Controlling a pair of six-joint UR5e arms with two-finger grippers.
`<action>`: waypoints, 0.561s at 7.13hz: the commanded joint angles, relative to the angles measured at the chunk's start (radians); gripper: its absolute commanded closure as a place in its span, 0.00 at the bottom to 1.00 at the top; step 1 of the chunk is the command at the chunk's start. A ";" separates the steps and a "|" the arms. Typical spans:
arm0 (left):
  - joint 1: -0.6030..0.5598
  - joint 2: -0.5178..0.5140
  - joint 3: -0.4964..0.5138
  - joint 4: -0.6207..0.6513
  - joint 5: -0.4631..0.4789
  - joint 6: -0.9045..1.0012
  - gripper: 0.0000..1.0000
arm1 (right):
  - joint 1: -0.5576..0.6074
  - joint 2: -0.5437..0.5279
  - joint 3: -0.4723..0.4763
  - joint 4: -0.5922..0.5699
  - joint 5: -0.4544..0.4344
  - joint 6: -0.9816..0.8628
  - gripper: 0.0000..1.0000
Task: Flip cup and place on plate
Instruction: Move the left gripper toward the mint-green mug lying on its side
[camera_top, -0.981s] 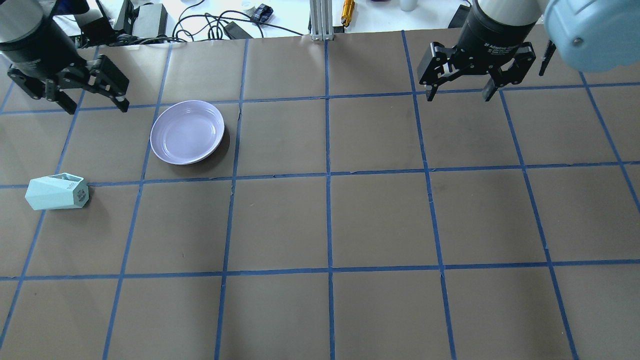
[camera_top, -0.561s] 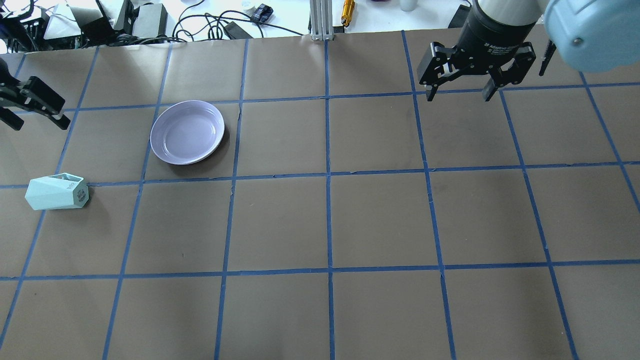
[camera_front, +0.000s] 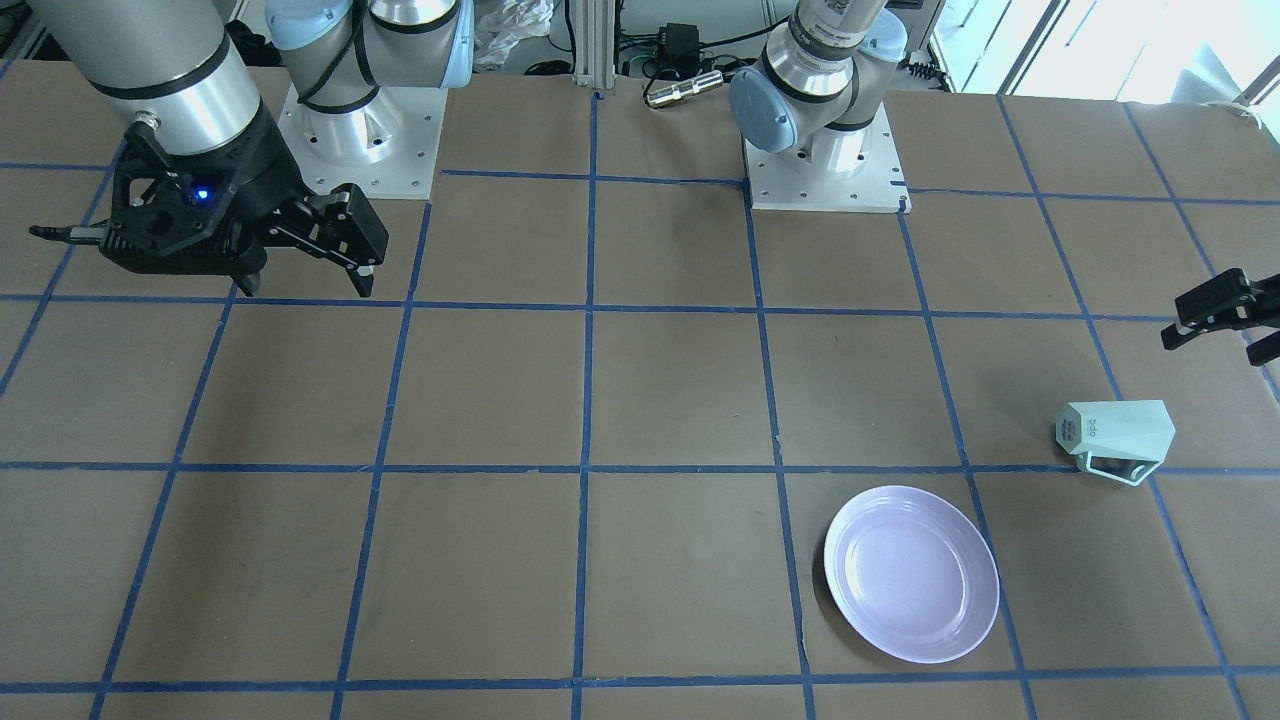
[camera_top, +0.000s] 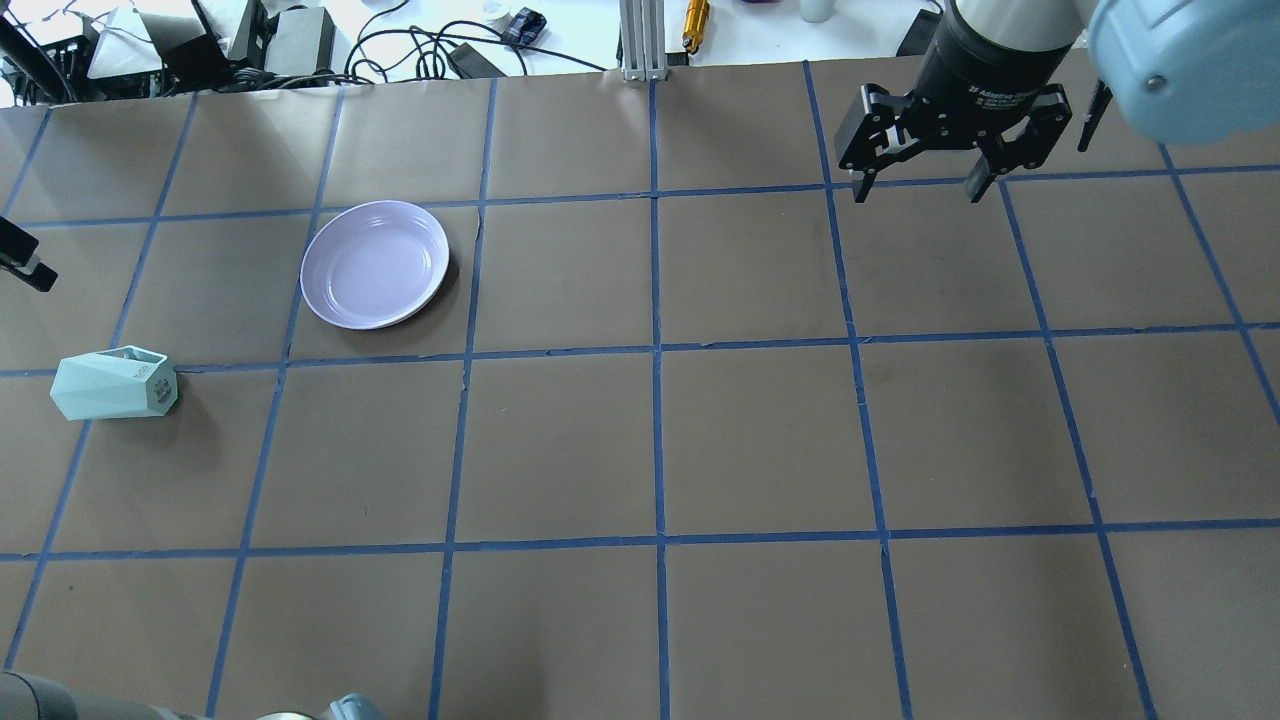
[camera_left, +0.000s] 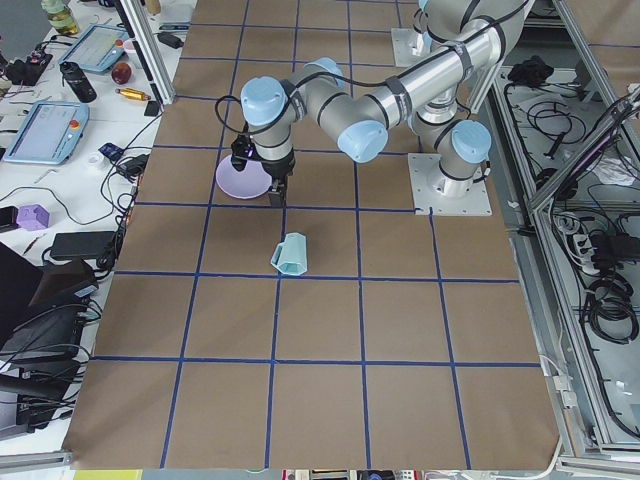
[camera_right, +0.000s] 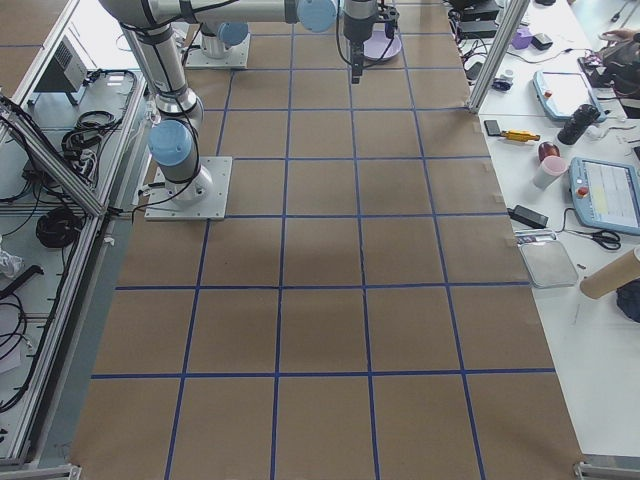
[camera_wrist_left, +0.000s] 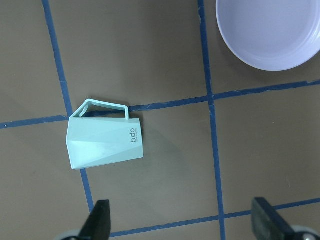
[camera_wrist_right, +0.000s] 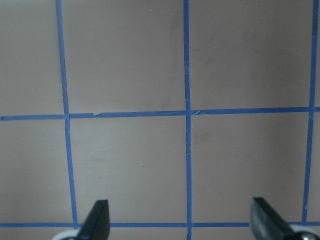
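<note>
I should move my left gripper to the pale mint cup next and close it on the cup's rim (camera_front: 1167, 412) (camera_wrist_left: 70, 156), on the upper side away from the cup's handle.
The pale mint cup (camera_top: 113, 383) lies on its side near the table's left edge, with its handle toward the far side; it also shows in the front view (camera_front: 1115, 432) and the left wrist view (camera_wrist_left: 105, 142). The lavender plate (camera_top: 375, 264) sits empty to the cup's far right, apart from it, and shows in the front view (camera_front: 911, 573) and partly in the left wrist view (camera_wrist_left: 272, 32). My left gripper (camera_wrist_left: 182, 225) is open and empty above the cup; only a fingertip shows at the overhead view's left edge (camera_top: 25, 262). My right gripper (camera_top: 917, 190) is open and empty at the far right.
Brown paper with a blue tape grid covers the table. Cables and boxes (camera_top: 300, 40) and an aluminium post (camera_top: 640, 40) lie past the far edge. The two arm bases (camera_front: 360, 140) (camera_front: 825, 160) stand on the robot's side.
My left gripper has moved left, almost out of the overhead view, and stays open. The cup, the plate and the right gripper have not moved.
</note>
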 joint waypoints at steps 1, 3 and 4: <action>0.095 -0.078 0.015 0.020 -0.085 0.066 0.00 | 0.000 0.000 0.000 0.000 -0.001 0.000 0.00; 0.142 -0.162 0.076 0.021 -0.107 0.158 0.00 | 0.000 0.000 0.000 0.000 0.001 0.000 0.00; 0.161 -0.214 0.122 0.008 -0.139 0.163 0.00 | 0.000 0.000 0.000 0.000 0.001 0.000 0.00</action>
